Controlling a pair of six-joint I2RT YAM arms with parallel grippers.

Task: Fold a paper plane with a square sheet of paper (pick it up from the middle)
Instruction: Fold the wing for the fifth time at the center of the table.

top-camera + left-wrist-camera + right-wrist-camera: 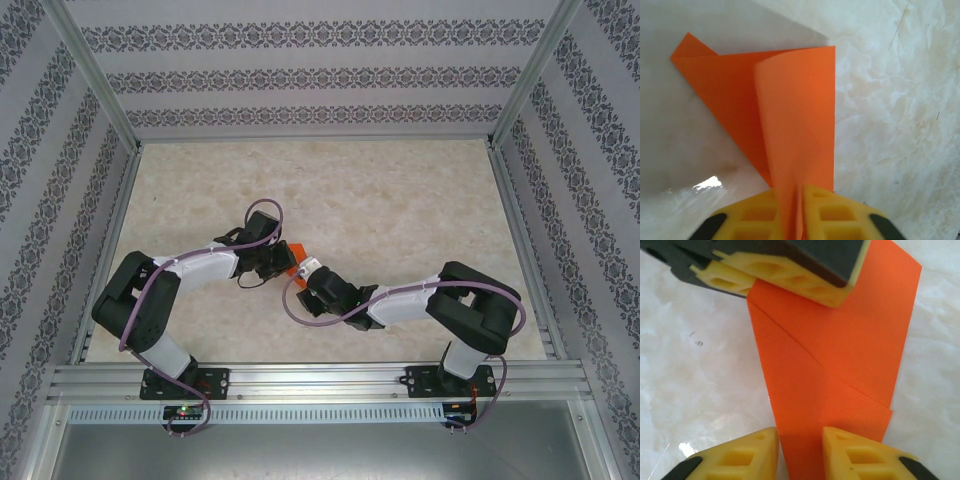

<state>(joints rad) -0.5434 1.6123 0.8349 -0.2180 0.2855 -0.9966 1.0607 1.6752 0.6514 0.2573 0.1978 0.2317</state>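
Observation:
The paper's near end is lying loose between the fingers of my right gripper, so that gripper should pinch the paper's long edge (775, 405) before my left gripper leaves.
The orange sheet of paper (296, 252) is folded into overlapping layers with diagonal creases and sits mid-table between the two grippers. My left gripper (800, 200) is shut on one end of it, and a curled flap of the paper (795, 110) rises from between the yellow fingers. In the right wrist view the left gripper (785, 270) pinches the paper's far end. My right gripper (800, 445) is open at the near end. The paper (830, 365) runs through the gap between its fingers and under the right finger (855, 455).
The marbled beige tabletop (400, 200) is bare around the grippers. Aluminium rails (310, 380) frame it, with patterned walls on three sides. Both arms bend inward and meet near the table's middle.

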